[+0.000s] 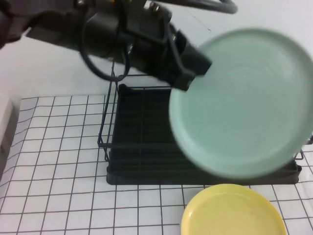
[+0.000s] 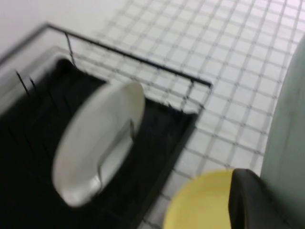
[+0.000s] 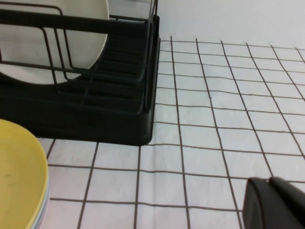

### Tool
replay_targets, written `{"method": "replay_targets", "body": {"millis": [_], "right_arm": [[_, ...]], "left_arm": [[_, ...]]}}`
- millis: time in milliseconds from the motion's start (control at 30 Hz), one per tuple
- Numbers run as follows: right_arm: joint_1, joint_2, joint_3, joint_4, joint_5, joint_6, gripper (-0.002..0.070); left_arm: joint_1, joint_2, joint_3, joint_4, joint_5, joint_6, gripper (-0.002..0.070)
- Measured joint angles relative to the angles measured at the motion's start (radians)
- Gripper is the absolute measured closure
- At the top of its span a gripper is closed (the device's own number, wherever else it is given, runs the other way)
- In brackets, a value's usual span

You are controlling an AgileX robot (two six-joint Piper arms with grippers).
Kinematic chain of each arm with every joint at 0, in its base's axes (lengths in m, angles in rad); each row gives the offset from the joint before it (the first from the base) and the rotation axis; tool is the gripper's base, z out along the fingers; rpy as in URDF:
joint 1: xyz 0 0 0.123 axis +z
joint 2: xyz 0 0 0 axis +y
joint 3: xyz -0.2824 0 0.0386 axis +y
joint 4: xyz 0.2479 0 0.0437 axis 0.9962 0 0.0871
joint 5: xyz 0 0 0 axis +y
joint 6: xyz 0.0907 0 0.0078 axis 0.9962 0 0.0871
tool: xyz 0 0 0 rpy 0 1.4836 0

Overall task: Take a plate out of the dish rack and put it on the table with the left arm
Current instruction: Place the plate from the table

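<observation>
My left gripper has the pale mint-green plate to place, now tilted in the air above the rack. It will let go of it on top of the yellow plate (image 1: 232,220) (image 2: 215,217) in front of the rack.
My left gripper (image 1: 193,66) is shut on the rim of the pale mint-green plate (image 1: 244,103) and holds it in the air above the right part of the black wire dish rack (image 1: 142,147). The plate is tilted, with its hollow face towards the high camera. In the left wrist view the plate (image 2: 288,143) fills one edge beside one black finger (image 2: 248,200). A cream-white plate (image 2: 100,143) stands upright in the rack (image 2: 28,143). My right gripper (image 3: 268,183) is shut and empty, low over the gridded table (image 3: 214,119) beside the rack (image 3: 95,105).
A yellow plate (image 1: 234,210) lies on the table (image 1: 58,161) in front of the rack, on top of other plates (image 3: 40,210). A white object (image 1: 5,122) sits at the table's left edge. The cream-white plate (image 3: 47,43) also shows in the right wrist view.
</observation>
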Motion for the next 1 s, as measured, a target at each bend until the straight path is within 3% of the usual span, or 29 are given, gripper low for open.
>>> {"method": "replay_targets", "body": {"millis": [100,233,500,1000], "right_arm": [[0.000,0.000,0.000,0.000,0.000,0.000,0.0678],[0.000,0.000,0.000,0.000,0.000,0.000,0.0678],[0.000,0.000,0.000,0.000,0.000,0.000,0.0678],[0.000,0.000,0.000,0.000,0.000,0.000,0.0678]], "left_arm": [[-0.007,-0.008,0.002,0.068,0.170,-0.138,0.0610],[-0.060,0.028,0.064,0.114,0.237,-0.184,0.0610],[-0.162,0.151,0.219,0.166,0.144,-0.196,0.0610],[-0.167,0.340,0.231,0.100,-0.063,-0.202,0.0610]]}}
